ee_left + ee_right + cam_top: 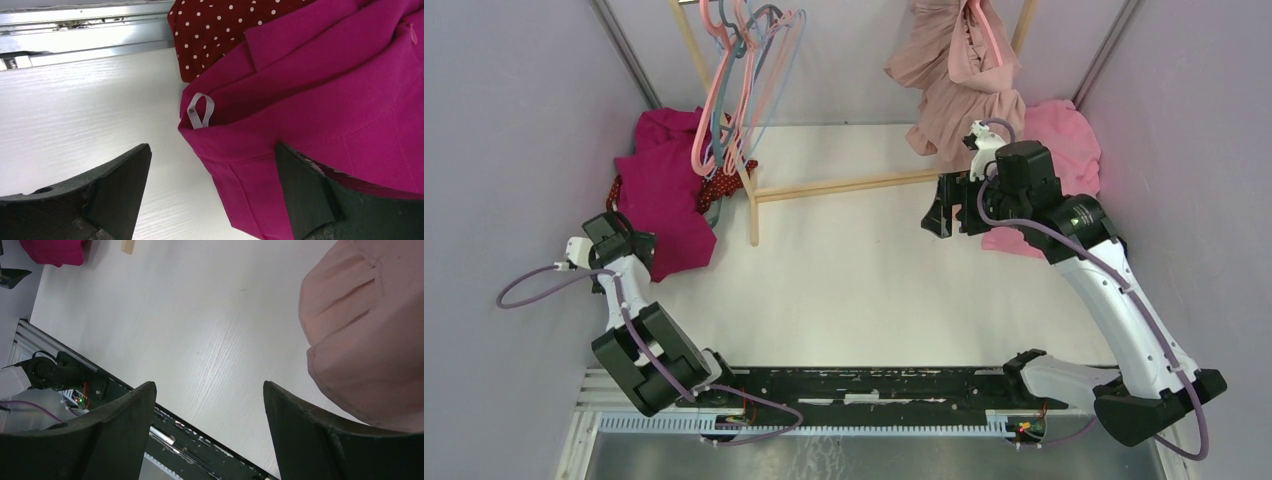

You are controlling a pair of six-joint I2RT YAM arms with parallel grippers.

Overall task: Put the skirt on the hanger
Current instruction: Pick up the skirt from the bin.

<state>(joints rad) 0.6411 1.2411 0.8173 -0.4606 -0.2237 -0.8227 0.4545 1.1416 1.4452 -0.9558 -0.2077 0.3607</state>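
I should move my left gripper farther in and pinch the skirt's waistband [305, 120], since it sits half off the magenta skirt's corner with the white loop.
A magenta skirt [664, 195] lies in a heap at the table's left, its waistband corner with a white loop [200, 110] showing in the left wrist view [325, 100]. My left gripper [624, 238] is open at the heap's near-left edge, and the skirt's corner lies between its jaws [211, 148] untouched by them. Several pink and grey hangers [744, 60] hang on the wooden rack [844, 186] at the back. My right gripper [944, 210] is open and empty [207, 385] above the table, beside a hanging dusty-pink skirt [954, 70].
A red polka-dot garment [722, 186] lies under the magenta heap and also shows in the left wrist view [225, 25]. A bright pink garment [1064, 140] lies at the back right. The dusty-pink skirt [360, 340] hangs close to my right finger. Grey walls enclose both sides.
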